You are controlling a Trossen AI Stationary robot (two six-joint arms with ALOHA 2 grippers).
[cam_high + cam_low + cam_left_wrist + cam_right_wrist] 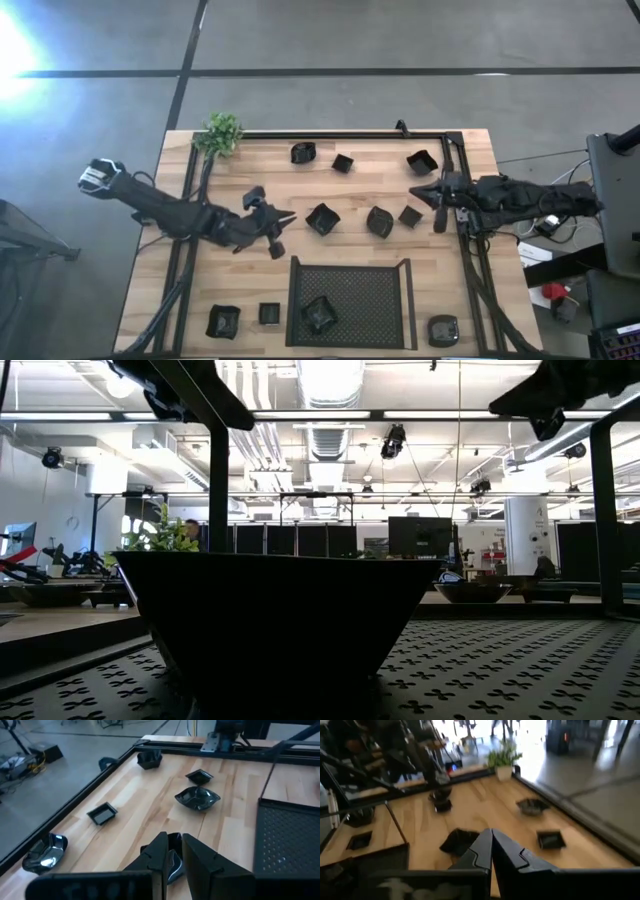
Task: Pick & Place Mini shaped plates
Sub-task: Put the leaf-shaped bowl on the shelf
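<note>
My right gripper is to close on the rounded plate's far rim (377, 209), in the middle of the table between the angular plate and the small square plate.
Several mini shaped plates lie flat on the wooden table: three along the far side (303, 152) (343, 162) (421, 161), five mid-table (322, 218) (379, 221) (410, 215), two of them under the left arm, and three at the near edge (222, 320) (269, 313) (443, 330). One more plate (319, 313) (280, 620) sits in the mesh tray (385, 300). My left gripper (290, 215) (175, 842) hovers just left of the mid-table angular plate (172, 866), its fingers a narrow gap apart. My right gripper (418, 192) (491, 837) is shut, above the table's right part.
A small green plant (220, 132) stands at the far left corner. A black metal frame (455, 170) runs along the table's far and right edges. Bare wood lies between the plate rows. The low view looks out from inside the tray; the room shows behind.
</note>
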